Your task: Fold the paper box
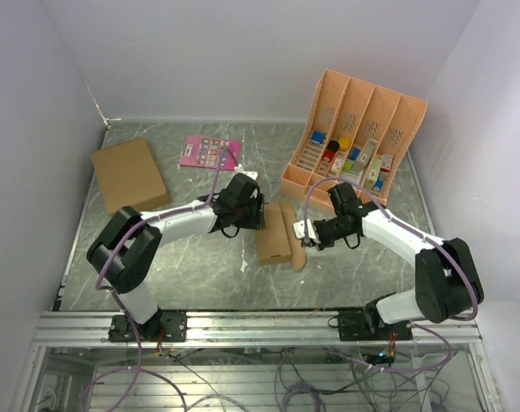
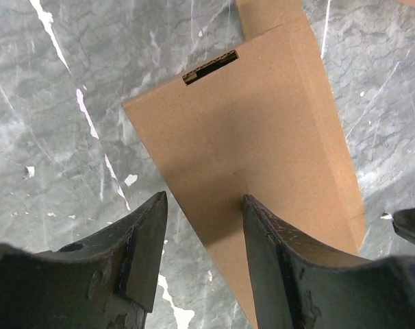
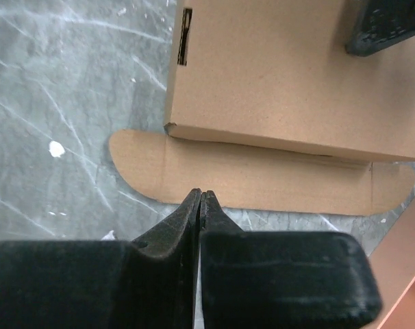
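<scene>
My right gripper should take the tab's curved edge (image 1: 298, 267) and fold the tab up before closing the carton's flap, as the rounded end tab lies flat past the carton's near corner.
The paper box (image 1: 275, 233) lies in the middle of the table as a small brown carton with a rounded flap (image 1: 298, 251) spread flat on its right side. My left gripper (image 1: 258, 216) is open at the carton's far left end; in the left wrist view (image 2: 202, 205) one finger (image 2: 276, 253) rests over the carton (image 2: 255, 137) and the other over bare table. My right gripper (image 1: 301, 233) is shut and empty, its tips (image 3: 201, 195) right at the outer edge of the flat flap (image 3: 262, 179), beside the carton body (image 3: 276, 75).
A larger brown cardboard box (image 1: 129, 174) lies at the back left. A pink card (image 1: 209, 152) lies behind the left arm. An orange slotted organizer (image 1: 354, 137) with small coloured items stands at the back right. White walls close in on three sides.
</scene>
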